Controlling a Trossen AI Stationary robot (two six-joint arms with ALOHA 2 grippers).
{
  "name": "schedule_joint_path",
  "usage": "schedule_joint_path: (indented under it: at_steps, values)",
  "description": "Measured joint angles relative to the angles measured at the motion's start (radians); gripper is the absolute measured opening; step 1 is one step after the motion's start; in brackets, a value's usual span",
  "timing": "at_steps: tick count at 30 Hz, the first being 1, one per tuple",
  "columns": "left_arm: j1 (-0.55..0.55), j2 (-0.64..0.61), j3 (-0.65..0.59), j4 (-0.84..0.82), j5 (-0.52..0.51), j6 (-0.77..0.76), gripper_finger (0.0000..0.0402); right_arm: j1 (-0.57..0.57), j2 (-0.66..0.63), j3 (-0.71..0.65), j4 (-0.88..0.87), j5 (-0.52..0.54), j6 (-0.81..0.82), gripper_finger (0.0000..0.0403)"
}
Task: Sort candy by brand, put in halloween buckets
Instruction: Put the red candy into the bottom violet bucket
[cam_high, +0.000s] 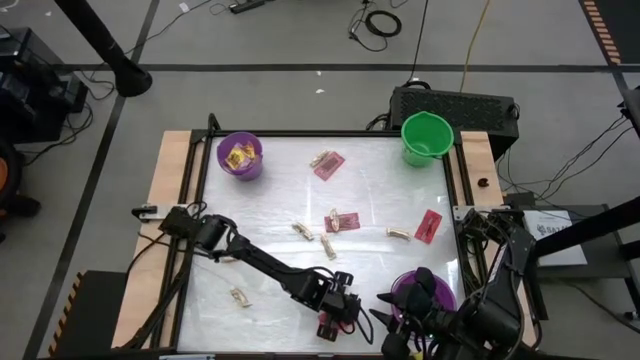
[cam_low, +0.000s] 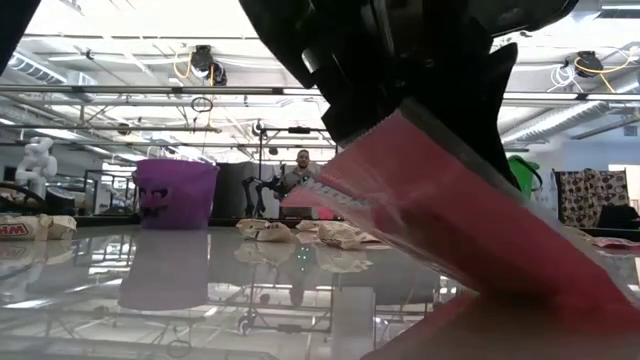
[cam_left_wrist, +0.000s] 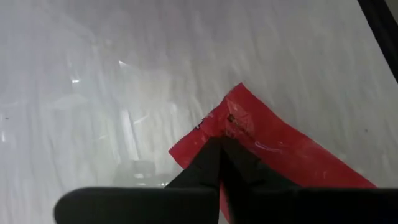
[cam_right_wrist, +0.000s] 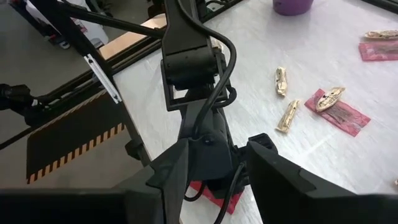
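My left gripper has the red packet. It will let go of the packet on the white top (cam_high: 331, 306) between the near purple bucket and nearest tan piece.
My left gripper (cam_high: 333, 318) is near the table's near edge, shut on a flat red candy packet (cam_left_wrist: 280, 149), which looms large and pink in the low view (cam_low: 450, 210). My right gripper (cam_high: 386, 322) waits open just to its right, beside the near purple bucket (cam_high: 428, 292). In the right wrist view its fingers (cam_right_wrist: 280, 180) stand on either side of the left gripper without touching it. The far purple bucket (cam_high: 240, 155) holds yellow packets. The green bucket (cam_high: 427, 137) stands at the far right corner. Red packets (cam_high: 328, 165) and tan pieces (cam_high: 302, 231) lie scattered mid-table. My left gripper pinches the red packet between its two fingertips (cam_left_wrist: 211, 158) at one short end's edge (cam_left_wrist: 231, 124), coming from above at a slant. The packet is tilted: the held end is raised, and the other end (cam_low: 590, 285) slopes down to the table top.
More candy lies on the table: a red packet under a tan piece (cam_high: 342, 220), another red packet (cam_high: 428, 226) and tan pieces (cam_high: 398, 233) (cam_high: 238, 296). A raised black frame (cam_high: 200, 190) runs round the white top. A person (cam_low: 303, 165) sits in the room beyond.
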Motion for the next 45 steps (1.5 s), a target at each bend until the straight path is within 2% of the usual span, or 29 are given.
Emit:
schedule_joint_path:
  at_steps: [3, 13, 21, 28, 32, 35, 38, 42, 45]
  values:
    - [0.001, -0.010, -0.002, -0.003, 0.016, 0.037, 0.0004, 0.000, 0.000, 0.000, 0.000, -0.001, 0.000, 0.0155]
    - [0.046, -0.072, -0.009, 0.003, -0.053, 0.184, 0.0002, 0.002, 0.000, 0.000, 0.003, -0.056, 0.005, 0.0155]
    - [0.105, -0.125, -0.008, 0.084, 0.004, 0.173, 0.0001, 0.002, 0.000, 0.000, 0.017, -0.073, 0.027, 0.0155]
    - [0.122, -0.141, -0.004, 0.356, 0.143, 0.048, 0.0001, 0.002, 0.000, 0.000, 0.045, -0.076, 0.027, 0.0155]
    - [0.120, -0.137, -0.004, 0.522, 0.148, 0.014, 0.0000, 0.001, 0.000, 0.000, 0.055, -0.067, 0.027, 0.0155]
    - [0.125, -0.135, -0.005, 0.569, 0.148, 0.015, 0.0000, 0.000, 0.000, 0.000, 0.053, -0.064, 0.027, 0.0155]
    - [0.128, -0.135, -0.004, 0.523, 0.169, 0.016, 0.0003, 0.000, 0.000, 0.000, 0.050, -0.070, 0.027, 0.0155]
    - [0.117, -0.135, -0.004, 0.376, 0.223, 0.017, 0.0026, 0.002, 0.000, 0.000, 0.054, -0.084, 0.027, 0.0155]
    - [0.102, -0.136, -0.004, 0.247, 0.220, 0.038, 0.0047, 0.003, 0.000, 0.000, 0.053, -0.083, 0.027, 0.0155]
